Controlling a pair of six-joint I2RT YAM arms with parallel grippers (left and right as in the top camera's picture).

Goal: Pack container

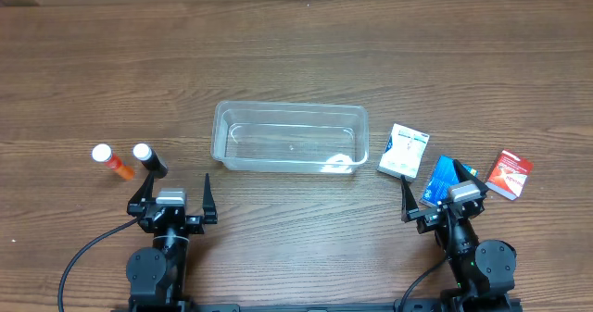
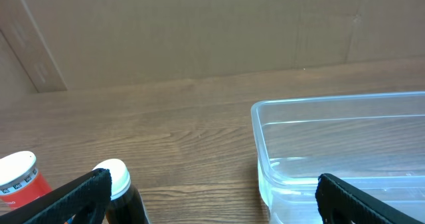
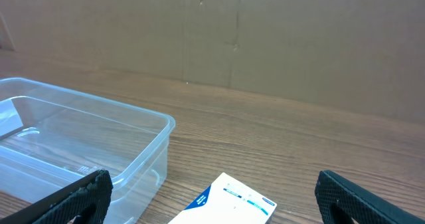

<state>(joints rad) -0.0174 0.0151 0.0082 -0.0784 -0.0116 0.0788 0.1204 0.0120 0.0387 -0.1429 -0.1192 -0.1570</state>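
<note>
The robot's left gripper needs to next go to the dark bottle beside the orange bottle and close on the dark bottle's white cap [image 1: 142, 152] [image 2: 118, 177].
The clear plastic container [image 1: 289, 137] stands empty at the table's middle; it also shows in the left wrist view [image 2: 345, 151] and the right wrist view [image 3: 80, 144]. My left gripper [image 1: 174, 193] is open and empty, near the front edge, below two bottles. My right gripper [image 1: 435, 196] is open and empty, just in front of a white box [image 1: 404, 151] that also shows in the right wrist view [image 3: 226, 204]. A blue box [image 1: 443, 179] lies partly under the right gripper.
An orange bottle with a white cap [image 1: 113, 162] and a dark bottle with a white cap [image 1: 148, 157] stand upright left of the container. A red and white box [image 1: 509, 173] lies at the far right. A cardboard wall [image 2: 199, 31] stands behind the table.
</note>
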